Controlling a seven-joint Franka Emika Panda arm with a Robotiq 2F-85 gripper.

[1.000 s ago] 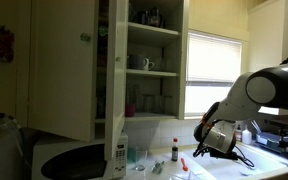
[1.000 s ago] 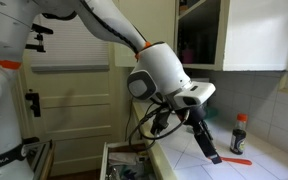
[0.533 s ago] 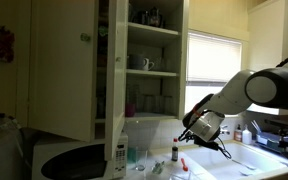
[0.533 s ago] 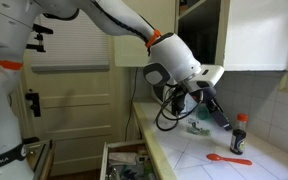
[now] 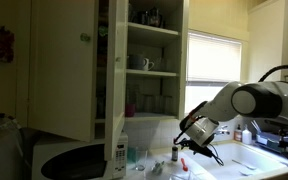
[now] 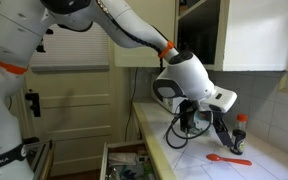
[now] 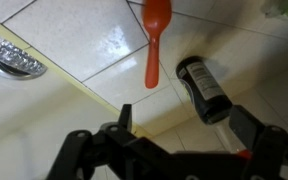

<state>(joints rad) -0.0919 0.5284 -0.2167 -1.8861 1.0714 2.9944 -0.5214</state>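
Note:
I will close my gripper on the handle (image 5: 184, 165) (image 7: 152, 66) of the orange spoon, which is on the tiles next to the small dark bottle.
A small dark bottle with a red cap (image 7: 206, 90) stands on the tiled counter by the wall; it shows in both exterior views (image 5: 174, 151) (image 6: 240, 133). An orange spoon (image 7: 156, 40) lies flat on the tiles beside it, and shows in an exterior view (image 6: 228, 158). My gripper (image 7: 184, 125) is open and empty. It hovers close to the bottle, whose cap end lies between the spread fingers (image 7: 124, 118) in the wrist view. In both exterior views the gripper (image 5: 191, 143) (image 6: 227, 129) hangs low over the counter next to the bottle.
An open wall cabinet (image 5: 149, 60) with cups and glasses on its shelves stands above the counter. Bottles and glasses (image 5: 132, 157) sit at the counter's end. A drawer (image 6: 124, 166) is open below the counter edge. A round metal ring (image 7: 14, 60) sits in the sink.
The arm has swung along the counter toward the wall and come down. The gripper now sits right by the bottle, with the spoon just in front of it.

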